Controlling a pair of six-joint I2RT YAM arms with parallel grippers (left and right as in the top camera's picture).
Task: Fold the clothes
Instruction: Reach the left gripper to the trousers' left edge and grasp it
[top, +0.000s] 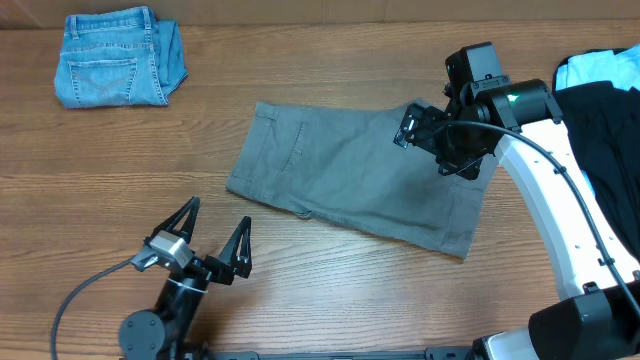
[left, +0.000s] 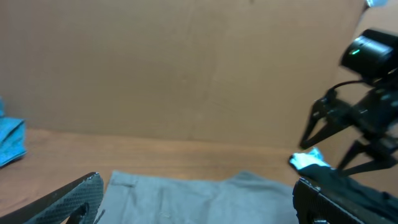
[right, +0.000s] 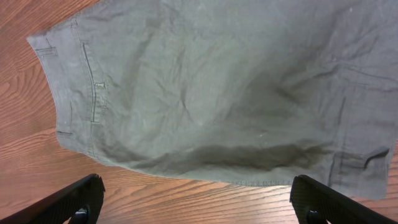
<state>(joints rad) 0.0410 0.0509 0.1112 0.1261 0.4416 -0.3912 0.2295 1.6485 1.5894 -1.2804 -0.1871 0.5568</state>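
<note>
My left gripper should move to the grey shorts next, and there it will close at the slit pocket's near end (top: 277, 178), close to the waistband.
The grey shorts (top: 355, 175) lie flat in the middle of the wooden table, waistband to the left. My right gripper (top: 432, 143) is open and empty, held above the shorts' right end. The right wrist view looks down on the grey shorts (right: 211, 87), with the slit pocket at left and open fingertips (right: 199, 202) over bare wood. My left gripper (top: 212, 235) is open and empty, near the front left, in front of the shorts. The left wrist view shows the shorts (left: 205, 199) between its open fingers (left: 199, 208).
Folded blue denim jeans (top: 115, 58) lie at the back left. Black (top: 600, 130) and light-blue (top: 600, 68) garments are piled at the right edge, behind the right arm. A brown wall backs the table (top: 120, 150).
</note>
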